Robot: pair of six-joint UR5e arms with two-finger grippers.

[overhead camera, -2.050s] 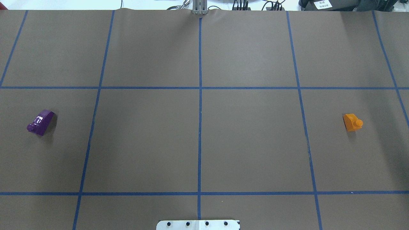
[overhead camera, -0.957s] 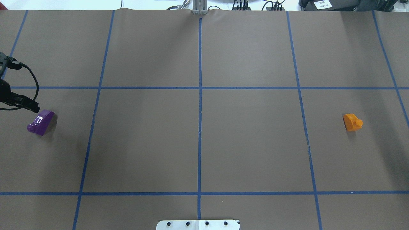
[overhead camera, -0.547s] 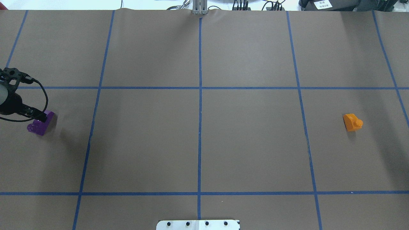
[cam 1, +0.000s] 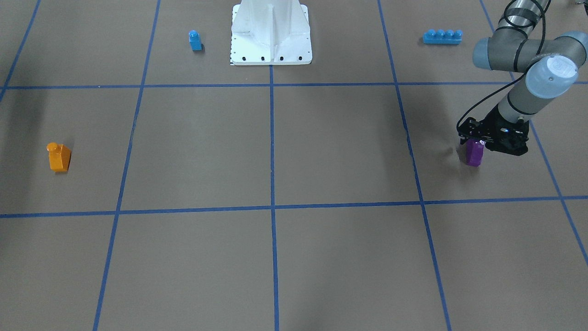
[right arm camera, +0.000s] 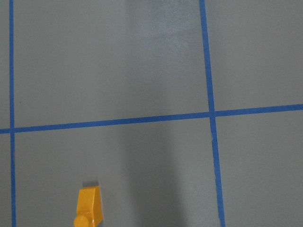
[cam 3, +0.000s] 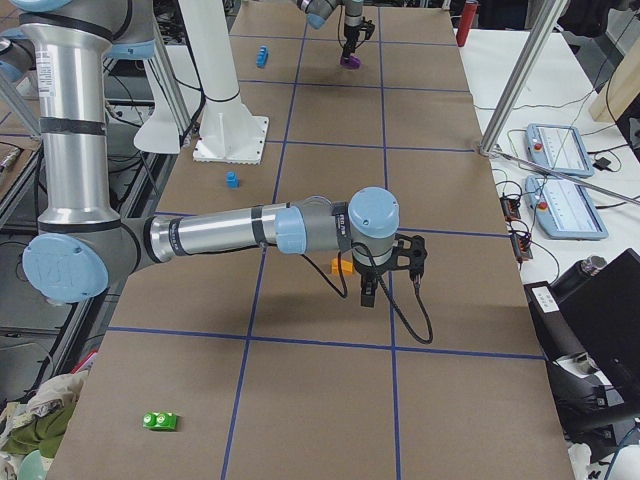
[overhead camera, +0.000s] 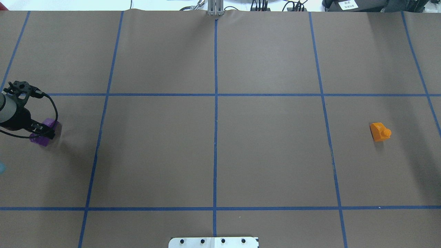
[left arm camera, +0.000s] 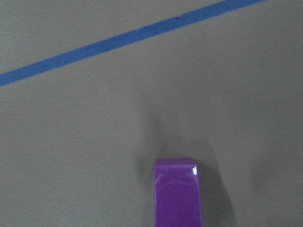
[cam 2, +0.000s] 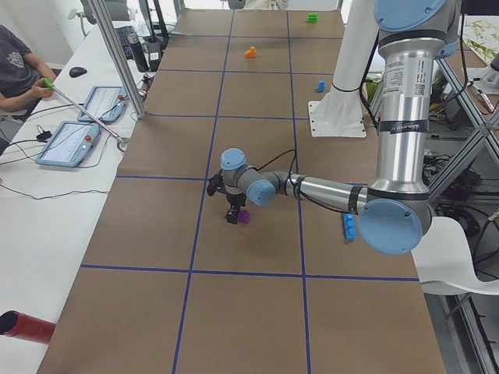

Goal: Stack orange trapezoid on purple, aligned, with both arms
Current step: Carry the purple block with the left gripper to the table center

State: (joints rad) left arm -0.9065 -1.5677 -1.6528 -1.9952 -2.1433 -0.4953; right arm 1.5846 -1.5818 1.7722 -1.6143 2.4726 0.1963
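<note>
The purple block goes on the middle blue tape line [cam 1: 271,174], just short of the tape crossing. I should put it down there with my left gripper.
The purple block [overhead camera: 43,140] lies at the table's left side; it also shows in the front view [cam 1: 474,155] and the left wrist view [left arm camera: 176,194]. My left gripper [overhead camera: 43,130] is directly over it, low, and looks open; I cannot tell whether it touches the block. It also shows in the front view [cam 1: 473,140]. The orange trapezoid [overhead camera: 380,132] lies alone at the right side, and shows in the right wrist view [right arm camera: 89,208]. My right gripper [cam 3: 368,290] hangs high above the table, well clear of the orange block [cam 3: 342,266]; it is open.
A small blue single-stud block [cam 1: 195,40] and a long blue four-stud brick [cam 1: 442,37] lie near the white robot base [cam 1: 271,50]. A green block [cam 3: 160,421] lies near the table's right end. Blue tape lines grid the brown table.
My left arm came in from the left edge and moved its gripper down over the purple block. Neither the purple nor the orange block has moved.
</note>
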